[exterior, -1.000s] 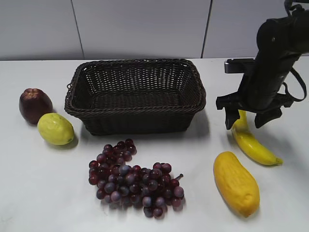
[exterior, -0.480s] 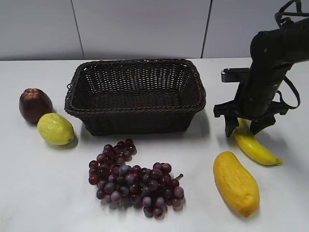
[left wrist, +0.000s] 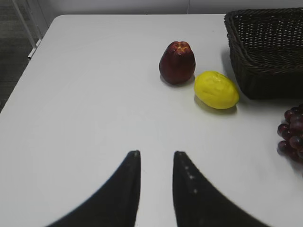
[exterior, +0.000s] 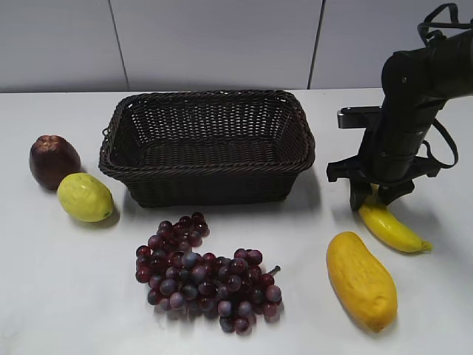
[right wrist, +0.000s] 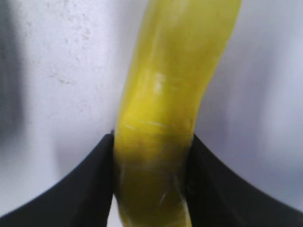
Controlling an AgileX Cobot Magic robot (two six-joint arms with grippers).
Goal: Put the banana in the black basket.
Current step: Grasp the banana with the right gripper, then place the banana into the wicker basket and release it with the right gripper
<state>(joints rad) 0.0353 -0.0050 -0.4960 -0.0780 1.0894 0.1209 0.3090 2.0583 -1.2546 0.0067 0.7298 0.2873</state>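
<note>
Next, my right gripper lets go of the banana inside the black basket, roughly lengthwise around the middle (exterior: pixel 205 157) of the basket's bottom.
The banana (exterior: pixel 392 229) lies on the white table to the right of the black basket (exterior: pixel 214 185), its stem tip pointing right. My right gripper (exterior: pixel 373 200) is down on the banana's upper end. In the right wrist view both black jaws (right wrist: pixel 151 142) press against the sides of the banana (right wrist: pixel 165 94). My left gripper (left wrist: pixel 156 153) is open and empty above bare table at the left, and it does not show in the exterior view. A corner of the basket (left wrist: pixel 265 71) shows at the top right of the left wrist view.
A dark red fruit (exterior: pixel 53 160) and a yellow-green lemon-like fruit (exterior: pixel 85 197) sit left of the basket. A bunch of purple grapes (exterior: pixel 207 274) lies in front of it. A fat yellow-orange fruit (exterior: pixel 361 279) lies just in front of the banana.
My right gripper has come down lower over the banana's upper end and its fingers have closed in against the fruit. The banana has stayed on the table.
</note>
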